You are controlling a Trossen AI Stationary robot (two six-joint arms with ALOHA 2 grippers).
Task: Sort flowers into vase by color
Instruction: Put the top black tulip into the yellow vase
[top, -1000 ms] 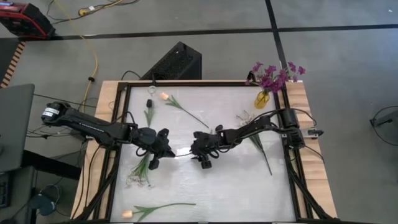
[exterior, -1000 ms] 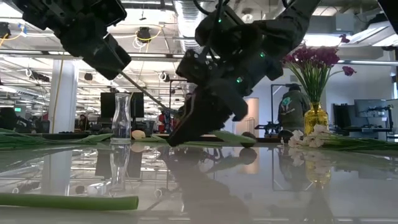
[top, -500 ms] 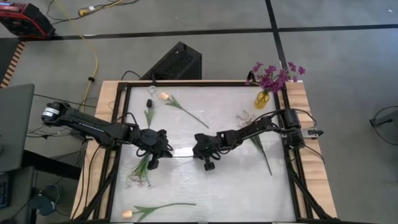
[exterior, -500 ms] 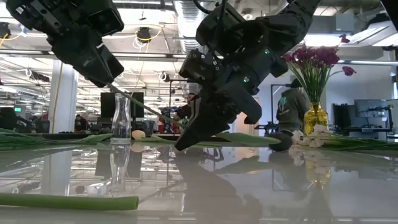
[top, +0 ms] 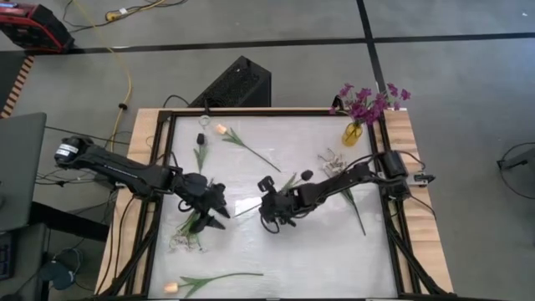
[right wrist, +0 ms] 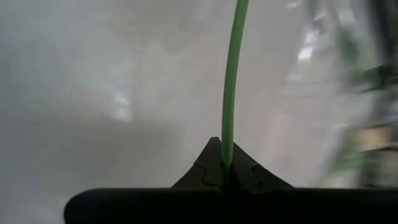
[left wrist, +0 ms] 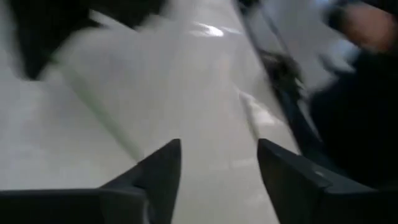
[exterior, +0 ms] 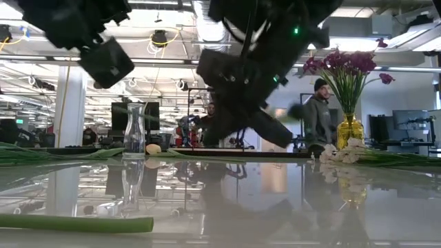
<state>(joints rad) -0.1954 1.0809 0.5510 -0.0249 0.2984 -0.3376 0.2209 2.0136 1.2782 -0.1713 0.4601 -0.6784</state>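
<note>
My right gripper holds the tulip with its stem pointing sideways instead of down, so next I take the stem's loose end [top: 238, 215] with my left gripper before regripping below the leaves.
My right gripper [top: 264, 209] [right wrist: 227, 167] is shut on a thin green flower stem [right wrist: 231, 81] over the middle of the table. The stem's free end [top: 240, 212] points at my left gripper [top: 220, 216] [left wrist: 217, 168], which stands open just to its left and touches nothing. A green leafy part [top: 288, 181] shows beside the right arm; the blossom's colour cannot be told. A yellow vase [top: 353, 133] with purple flowers [top: 368, 102] stands at the far right corner, a clear glass vase [exterior: 136, 131] at the far left. My right gripper pinches the green stem [right wrist: 227, 155] between its two fingertips. The fingers come from the table's right, slanting down, and the stem runs straight on from them toward the left gripper. The stem hangs in the air, clear of the table.
Tulips lie at the far left [top: 222, 130] and near the front edge [top: 172, 287]. White sprays lie under the left arm [top: 185, 241] and at the right [top: 330, 158], the right one's stem [top: 356, 211] crossing beneath the right arm. A person [exterior: 318, 114] stands beyond the table.
My left gripper has opened and let go of the stem, staying about where it was. My right gripper has rolled about its wrist and risen a little with the stem, which has swung round so its leafy part now shows beside the right arm.
</note>
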